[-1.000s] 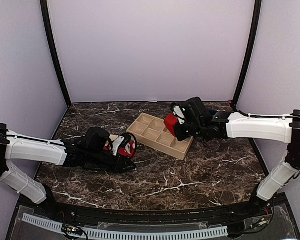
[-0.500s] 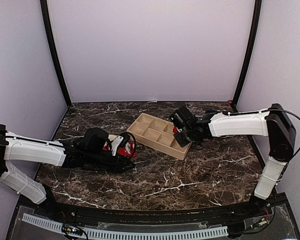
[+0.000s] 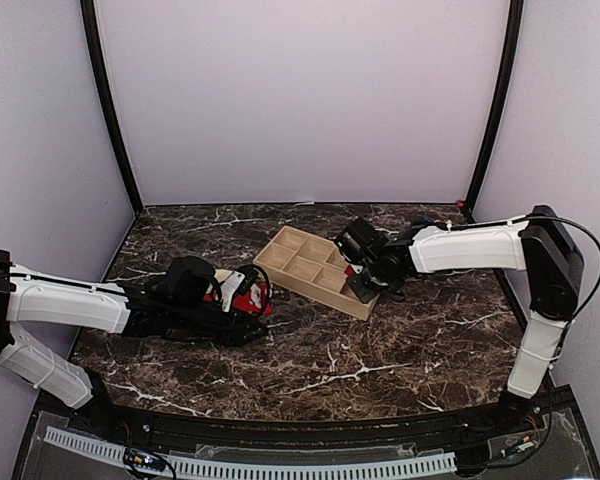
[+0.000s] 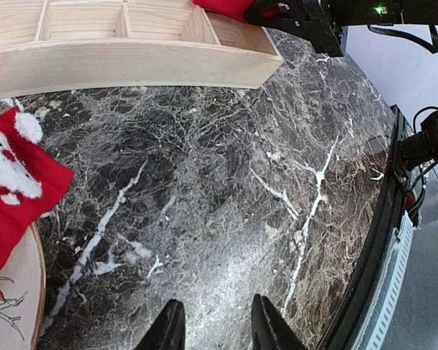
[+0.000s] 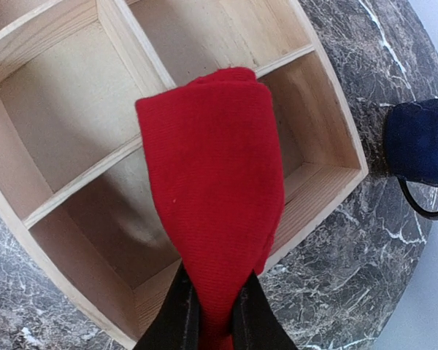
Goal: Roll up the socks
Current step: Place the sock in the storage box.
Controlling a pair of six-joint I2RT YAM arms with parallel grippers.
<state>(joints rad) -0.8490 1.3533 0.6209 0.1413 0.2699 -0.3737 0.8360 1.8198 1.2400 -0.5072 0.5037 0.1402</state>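
Next, I release the plain red sock from my right gripper in the near corner section of the wooden tray (image 3: 359,291) (image 5: 135,227).
A plain red sock (image 5: 212,182), folded into a thick bundle, is pinched between the fingers of my right gripper (image 5: 215,317). It hangs over the end compartments of the wooden tray (image 5: 58,109). From above, that gripper (image 3: 365,278) sits over the tray's right end (image 3: 310,265), with only a bit of red showing. A second red sock with white markings (image 4: 14,175) lies flat, partly on a beige plate (image 4: 14,299), behind my left gripper (image 4: 217,332). The left gripper is open over bare marble and holds nothing.
A dark blue mug (image 5: 420,146) stands on the marble just beyond the tray's corner. The tray has several empty compartments. The table's black front rim (image 4: 379,240) runs in front of the left gripper. The left arm (image 3: 80,300) lies low across the table.
My right gripper has carried the red sock down and left, from above the tray's right corner to low over its end compartments. The left arm has barely moved.
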